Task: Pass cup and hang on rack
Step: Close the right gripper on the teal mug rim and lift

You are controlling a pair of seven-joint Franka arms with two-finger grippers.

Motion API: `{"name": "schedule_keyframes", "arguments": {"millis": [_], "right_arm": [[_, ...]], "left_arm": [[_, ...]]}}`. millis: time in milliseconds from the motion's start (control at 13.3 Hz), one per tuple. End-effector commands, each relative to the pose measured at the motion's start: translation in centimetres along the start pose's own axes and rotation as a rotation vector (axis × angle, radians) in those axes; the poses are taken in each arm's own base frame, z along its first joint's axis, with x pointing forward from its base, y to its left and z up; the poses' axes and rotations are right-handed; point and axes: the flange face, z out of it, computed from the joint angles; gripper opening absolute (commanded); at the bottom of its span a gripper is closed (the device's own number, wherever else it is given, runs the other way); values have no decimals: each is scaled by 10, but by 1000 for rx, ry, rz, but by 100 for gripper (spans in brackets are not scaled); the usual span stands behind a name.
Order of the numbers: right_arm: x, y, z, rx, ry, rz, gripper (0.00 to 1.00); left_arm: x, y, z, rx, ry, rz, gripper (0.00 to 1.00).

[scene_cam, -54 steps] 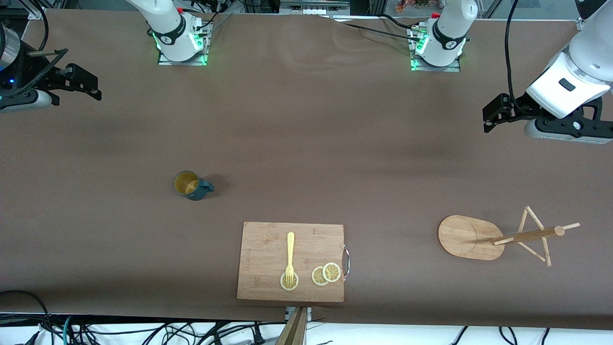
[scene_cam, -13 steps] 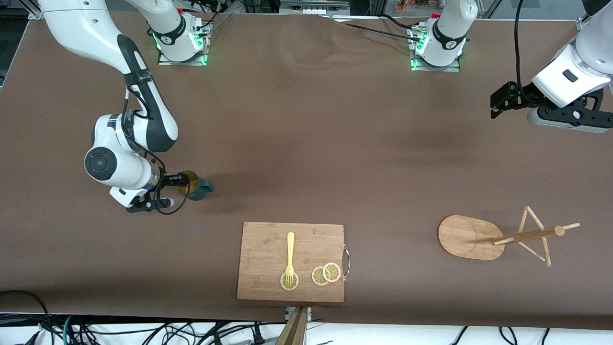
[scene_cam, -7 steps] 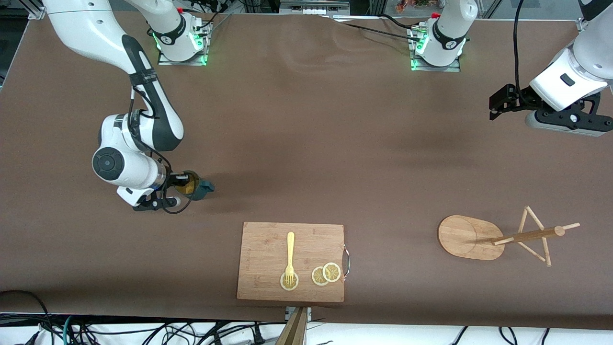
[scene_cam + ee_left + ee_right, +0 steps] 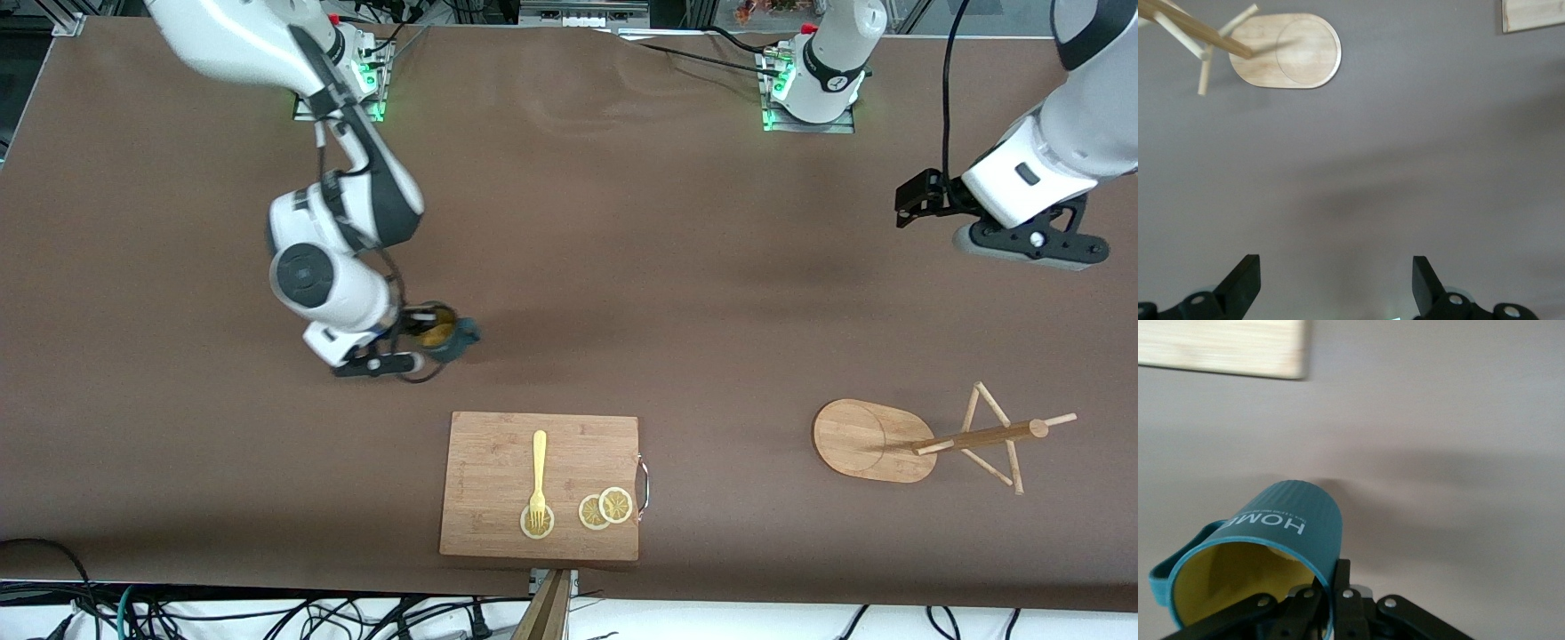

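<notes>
My right gripper needs to let go of the teal-blue cup on the bare table (image 4: pixel 653 274) between my arms, well behind the cutting board.
My right gripper (image 4: pixel 418 331) is shut on the rim of the teal-blue cup (image 4: pixel 444 336) and holds it above the table, over bare cloth beside the cutting board. In the right wrist view the cup (image 4: pixel 1271 533) shows its yellow inside and the word HOME, one finger inside the rim and one outside. The bamboo rack (image 4: pixel 925 440) stands upright at the right front of the table, its oval base (image 4: pixel 867 440) flat on the cloth, pegs spread. It also shows in the left wrist view (image 4: pixel 1285 50). My left gripper (image 4: pixel 911 206) is open and empty, up over bare table.
A rectangular wooden cutting board (image 4: pixel 498 462) lies near the front edge, with a yellow fork (image 4: pixel 539 476) and lemon slices (image 4: pixel 605 508) on it. Its corner shows in the left wrist view (image 4: pixel 1531 13) and the right wrist view (image 4: pixel 1225 347).
My right gripper closed on the cup's rim, lifted it, and has carried it toward the middle of the table. The left arm has shifted only slightly.
</notes>
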Motion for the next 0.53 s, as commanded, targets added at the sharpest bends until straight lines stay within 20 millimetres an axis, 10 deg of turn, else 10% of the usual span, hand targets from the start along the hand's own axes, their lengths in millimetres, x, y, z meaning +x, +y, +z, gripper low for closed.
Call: {"name": "schedule_keyframes", "arguments": {"millis": [0,225,450], "right_arm": [[-15,-111,-1,-10,-11,62,0],[-51,-226,12,33,-13,108,0],[-93,-298,39,44,5,121,0]], "left_arm": [[4,15,5,-40,-24,130,100],[13,8,19,-204,-16,299,100],[22,-8,34,-232,-17,390,100]]}}
